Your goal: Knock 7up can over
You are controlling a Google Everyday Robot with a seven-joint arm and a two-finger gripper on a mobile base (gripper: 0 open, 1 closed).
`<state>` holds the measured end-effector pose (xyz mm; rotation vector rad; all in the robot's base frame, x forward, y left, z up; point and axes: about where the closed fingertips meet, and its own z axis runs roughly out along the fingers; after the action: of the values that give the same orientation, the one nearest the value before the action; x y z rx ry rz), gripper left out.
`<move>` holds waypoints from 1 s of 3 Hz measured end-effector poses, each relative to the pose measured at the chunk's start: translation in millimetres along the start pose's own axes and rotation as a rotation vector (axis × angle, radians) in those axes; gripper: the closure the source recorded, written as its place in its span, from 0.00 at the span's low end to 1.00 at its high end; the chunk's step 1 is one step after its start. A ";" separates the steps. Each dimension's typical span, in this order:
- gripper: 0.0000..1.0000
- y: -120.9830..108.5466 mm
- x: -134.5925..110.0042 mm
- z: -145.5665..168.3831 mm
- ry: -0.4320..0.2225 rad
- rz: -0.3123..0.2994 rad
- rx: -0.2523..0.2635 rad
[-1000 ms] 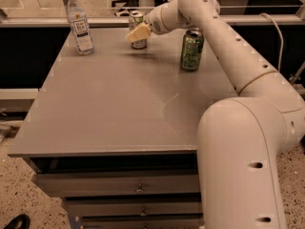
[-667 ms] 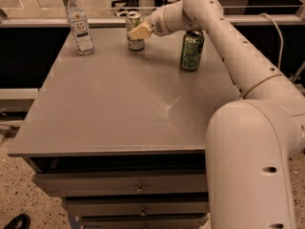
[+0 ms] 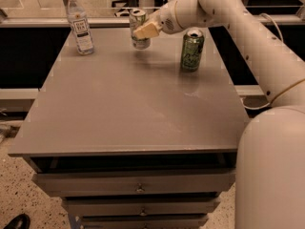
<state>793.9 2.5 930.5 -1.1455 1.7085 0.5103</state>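
Next, I let go of the 7up can with my gripper, laying it on its side on the bare middle of the grey table [image 3: 138, 83].
The 7up can [image 3: 137, 22], pale silver with a silver top, stands upright near the far edge of the grey table [image 3: 128, 104], left of centre. My gripper [image 3: 146, 31] reaches in from the right on the white arm. It sits against the can's right front side, covering its lower right part. The can shows no clear tilt.
A darker green can [image 3: 192, 49] stands upright to the right of the 7up can, under the forearm. A clear plastic bottle [image 3: 79, 24] with a white cap stands at the far left. A rail runs behind the table; drawers [image 3: 138, 187] sit below its front edge.
The gripper has stayed against the 7up can and shifted slightly. More of the can's top shows now. The can is still upright. The green can and the bottle have not moved.
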 end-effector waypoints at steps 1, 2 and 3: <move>1.00 29.5 -13.2 -56.8 0.131 -0.147 -0.058; 1.00 51.1 -30.4 -81.2 0.228 -0.282 -0.136; 1.00 89.9 -21.0 -75.6 0.387 -0.415 -0.282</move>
<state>680.4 -3.1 966.9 -1.8480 1.6806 0.2842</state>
